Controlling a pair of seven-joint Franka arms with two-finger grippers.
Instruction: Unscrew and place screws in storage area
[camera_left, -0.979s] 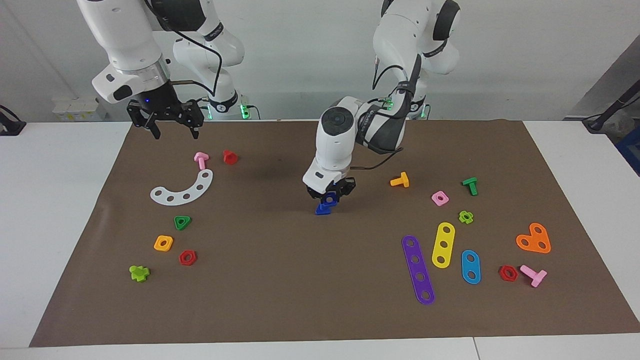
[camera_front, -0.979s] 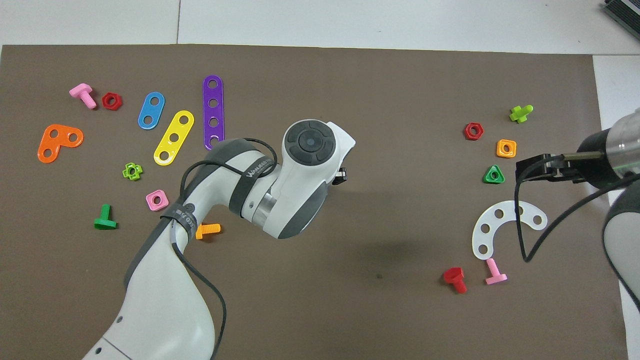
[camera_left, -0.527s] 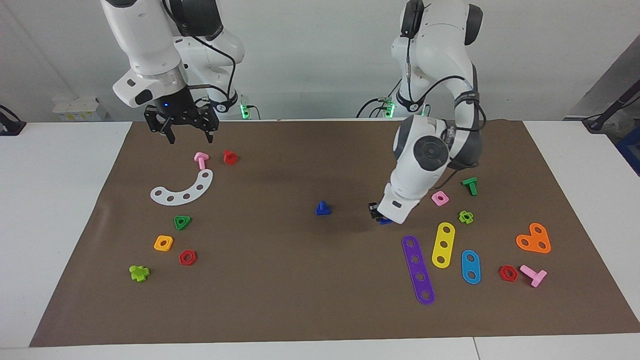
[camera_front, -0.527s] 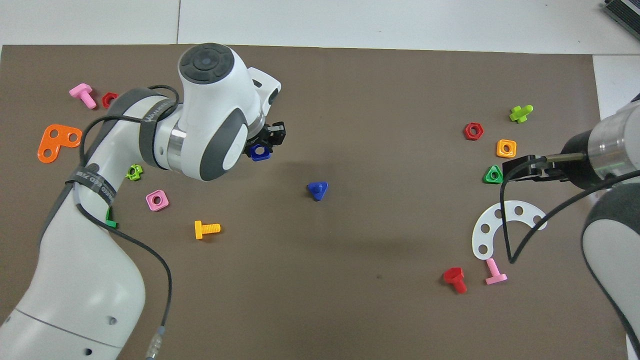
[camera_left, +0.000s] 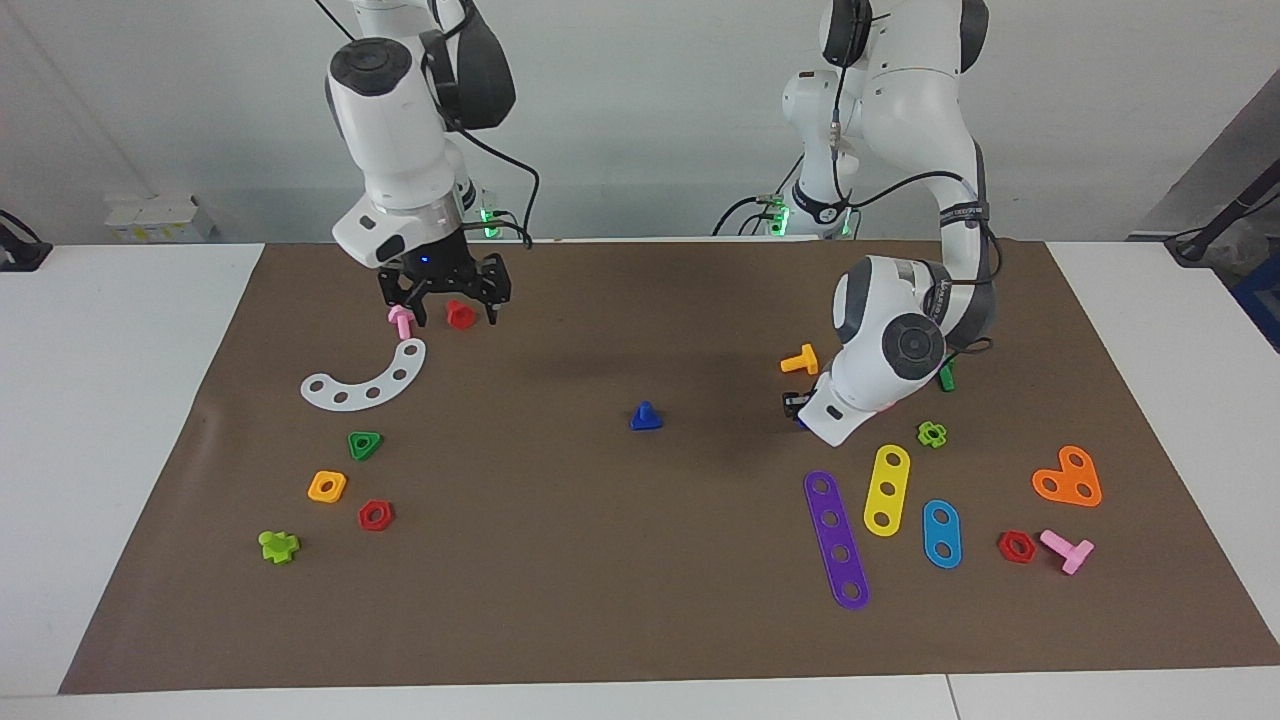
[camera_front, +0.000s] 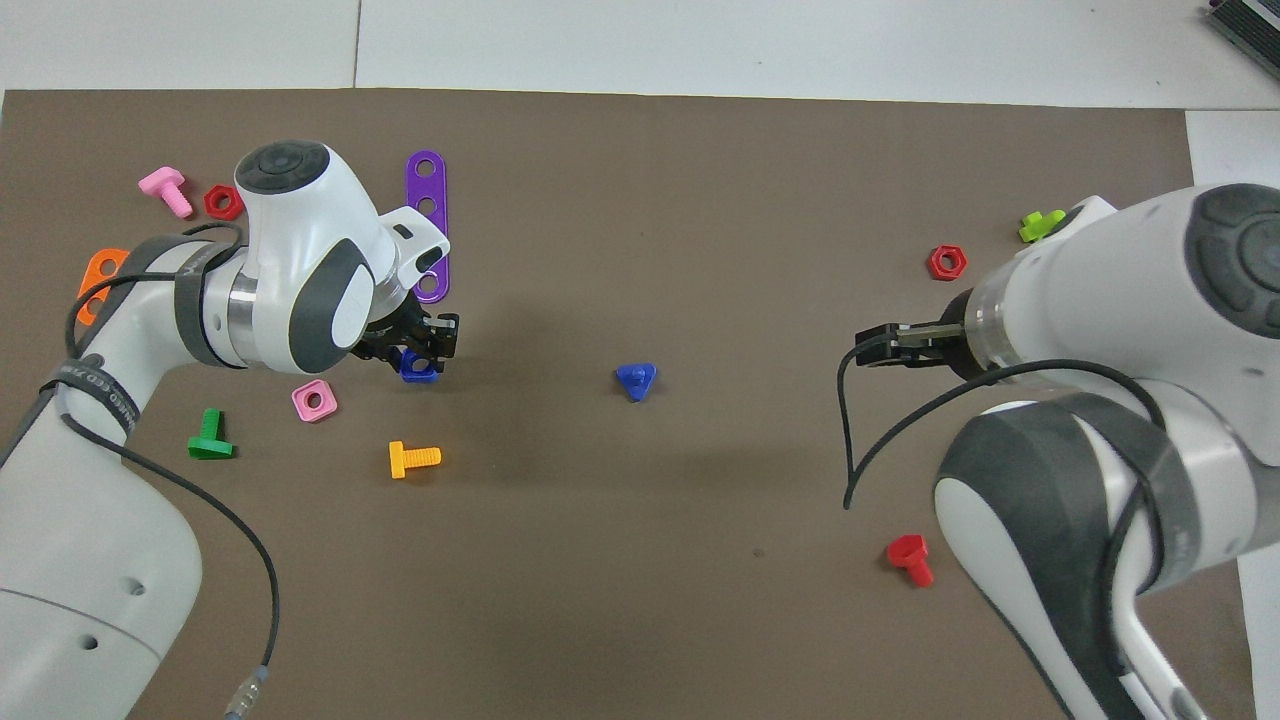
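Note:
My right gripper should next move to the dark-blue screw (camera_front: 636, 380), which stands on its triangular head in the middle of the table, and close on it there.
The dark-blue screw (camera_left: 646, 416) stands on its triangular head on the brown mat (camera_left: 600, 560), mid-table; it also shows in the overhead view (camera_front: 635, 380). My left gripper (camera_left: 798, 408) is low over the mat toward the left arm's end, beside the orange screw (camera_left: 800, 360). It is shut on the dark-blue nut (camera_front: 418, 369), which is mostly hidden in the facing view. My right gripper (camera_left: 450, 312) is open and empty, high over the mat between the blue screw and the white strip (camera_left: 400, 320).
A white curved strip (camera_left: 365, 380), green triangular nut (camera_left: 365, 444), orange nut (camera_left: 327, 486) and red nut (camera_left: 375, 515) lie toward the right arm's end. Purple (camera_left: 836, 540), yellow (camera_left: 887, 490) and blue (camera_left: 941, 534) strips, a pink nut (camera_front: 314, 400) and an orange plate (camera_left: 1068, 478) lie toward the left arm's end.
The left gripper took the blue nut off the screw and carried it toward the left arm's end, leaving the screw on the mat. The right gripper moved toward the blue screw.

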